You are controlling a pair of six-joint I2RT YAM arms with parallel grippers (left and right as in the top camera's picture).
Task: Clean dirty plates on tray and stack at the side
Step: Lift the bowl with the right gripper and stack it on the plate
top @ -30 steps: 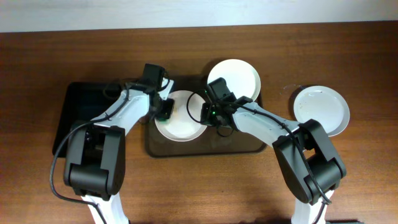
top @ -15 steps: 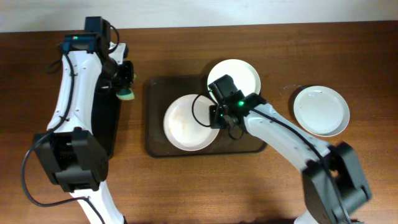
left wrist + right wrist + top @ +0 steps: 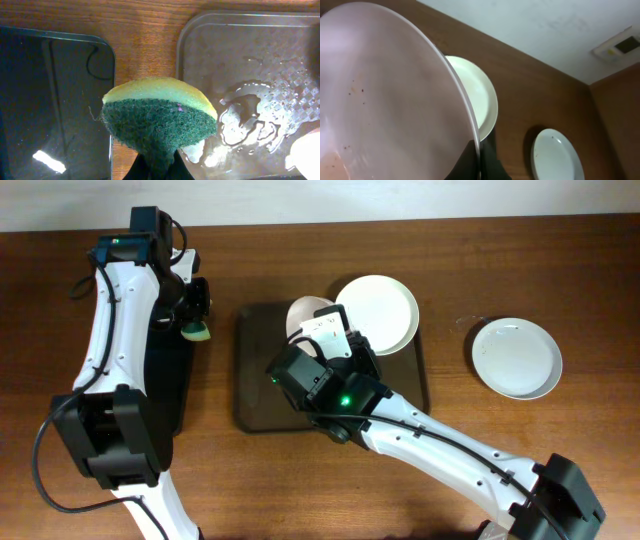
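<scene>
My right gripper has the pale pink plate. It will let go of it on top of the plate on the table (image 3: 557, 156) next to the brown tray.
My right gripper (image 3: 480, 157) is shut on the rim of a pale pink plate (image 3: 385, 100) and holds it tilted on edge, high above the brown tray (image 3: 258, 370). The plate's face carries small brown specks. From overhead only part of it (image 3: 303, 312) shows behind the right gripper (image 3: 320, 330). A second plate (image 3: 378, 313) lies on the tray's back right corner. A third plate (image 3: 516, 358) lies on the table to the right. My left gripper (image 3: 155, 169) is shut on a yellow and green sponge (image 3: 160, 117), between the two trays.
A glossy black tray (image 3: 150, 380) lies left of the brown tray, under my left arm. The brown tray's floor (image 3: 250, 65) is wet with puddles. My right arm spans the tray's front half.
My right gripper has lifted the plate off the brown tray and tipped it on edge. My left gripper drew the sponge away to the black tray's edge, then stayed there.
</scene>
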